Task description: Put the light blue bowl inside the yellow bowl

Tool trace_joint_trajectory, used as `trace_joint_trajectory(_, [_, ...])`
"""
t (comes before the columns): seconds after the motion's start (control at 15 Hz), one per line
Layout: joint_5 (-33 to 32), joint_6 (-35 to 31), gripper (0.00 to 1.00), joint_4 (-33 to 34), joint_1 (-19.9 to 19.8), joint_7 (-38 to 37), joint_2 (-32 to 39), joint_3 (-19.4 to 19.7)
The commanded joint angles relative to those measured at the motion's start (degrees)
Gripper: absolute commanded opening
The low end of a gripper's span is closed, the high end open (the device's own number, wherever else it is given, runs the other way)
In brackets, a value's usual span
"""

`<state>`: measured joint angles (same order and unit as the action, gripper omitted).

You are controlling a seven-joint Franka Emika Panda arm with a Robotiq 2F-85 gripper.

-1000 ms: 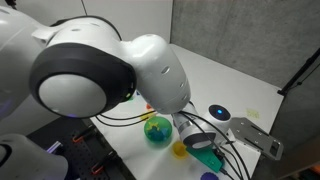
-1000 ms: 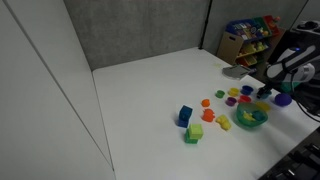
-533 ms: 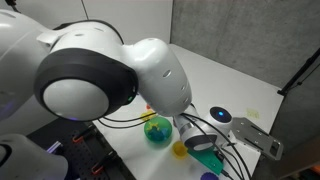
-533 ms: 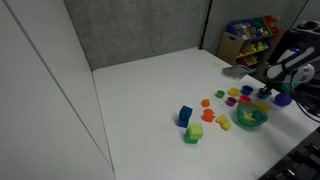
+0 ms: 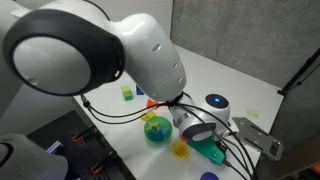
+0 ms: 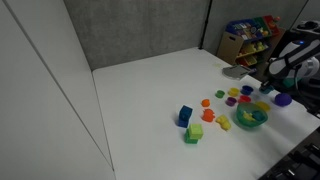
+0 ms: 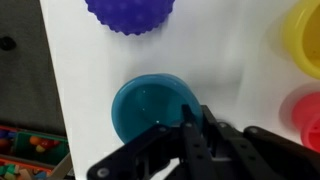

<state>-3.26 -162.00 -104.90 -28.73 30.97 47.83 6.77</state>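
The robot's gripper will set the light blue bowl down inside the yellow bowl (image 5: 180, 149) (image 7: 313, 39) beside the big teal-green bowl. The light blue bowl still sits on the white table.
In the wrist view the light blue bowl (image 7: 145, 105) is held lifted above the white table, just below the middle of the picture. My gripper (image 7: 198, 112) is shut on its right rim, one finger inside the bowl and one outside. The yellow bowl (image 7: 305, 35) shows partly at the upper right edge, apart from the held bowl. In an exterior view the gripper (image 5: 208, 140) hangs low over the table with the light blue bowl (image 5: 213, 153) under it. A small yellow bowl (image 5: 180, 149) stands just beside it.
A purple spiky ball (image 7: 130, 12) lies above the light blue bowl and a red bowl (image 7: 308, 115) to its right. A big teal-green bowl (image 6: 250, 117) holds small toys. Blue (image 6: 185, 115) and green (image 6: 194, 132) blocks lie farther left. Cables trail by the table edge.
The jaws have closed on the light blue bowl's rim. The arm's upper links have shifted up and away in the exterior view. The bowl has come up a little with the gripper.
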Motion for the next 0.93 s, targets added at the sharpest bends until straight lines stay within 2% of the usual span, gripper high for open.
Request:
trace_joint_trajectory(0.0, [-3.28,-2.04,0.04,-9.05,3.12,-3.6,-7.29,1.93])
trace_joint_trajectory(0.4, [-5.03,-1.78,0.04,-18.68,7.23,-6.95,-14.01,2.93])
trace_joint_trajectory(0.87, [-6.18,-1.99,0.04,-24.96,12.54,-11.01,-16.89,4.65])
